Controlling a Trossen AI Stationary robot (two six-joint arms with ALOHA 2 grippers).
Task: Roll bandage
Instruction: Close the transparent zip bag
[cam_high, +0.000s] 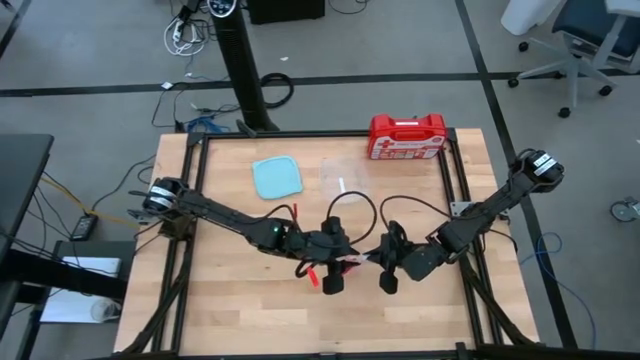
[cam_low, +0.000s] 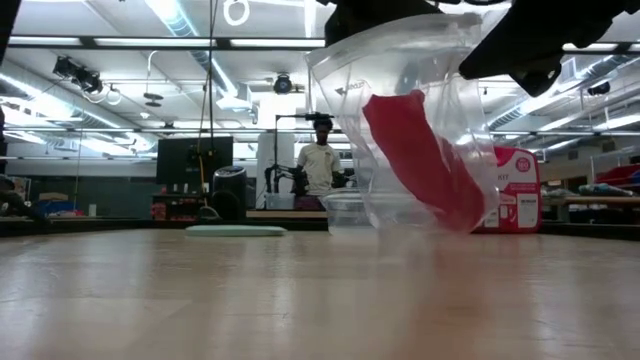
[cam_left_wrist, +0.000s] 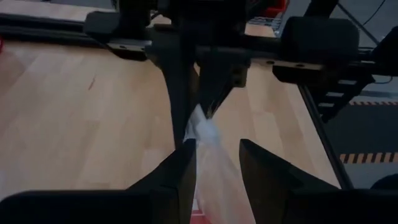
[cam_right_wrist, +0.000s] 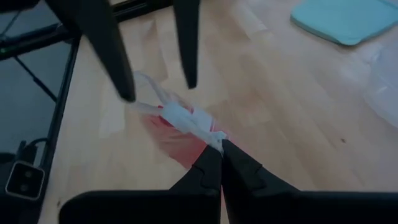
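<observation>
The bag's top edge hangs crumpled next to my right gripper's fingers, so next my left gripper pinches that edge (cam_right_wrist: 164, 102) and straightens it before my right gripper opens.
The red bandage (cam_low: 420, 160) lies inside a clear plastic bag (cam_low: 345, 110) that hangs above the table's middle (cam_high: 352, 262). My right gripper (cam_right_wrist: 221, 146) is shut on the bag's top edge. My left gripper (cam_left_wrist: 217, 146) faces it from the table's left, open, with its fingers on either side of the same edge. In the low view both grippers are cut off above the bag. My left gripper is open, and the bag's crumpled top edge (cam_left_wrist: 208, 134) runs between its two fingers. In the right wrist view that edge lies against one fingertip (cam_right_wrist: 129, 93). I cannot tell whether the other finger touches it. My right gripper pinches the bag's top edge (cam_right_wrist: 205, 127) between its two fingertips, slanting down from the table's right. The bag hangs below the fingers with the bandage in it, tilted, its bottom just above the table.
A red first-aid case (cam_high: 407, 136) stands at the far edge. A pale blue lid (cam_high: 277, 177) and a clear plastic piece (cam_high: 345, 180) lie behind the grippers. A person (cam_low: 320, 165) stands in the room beyond the table.
</observation>
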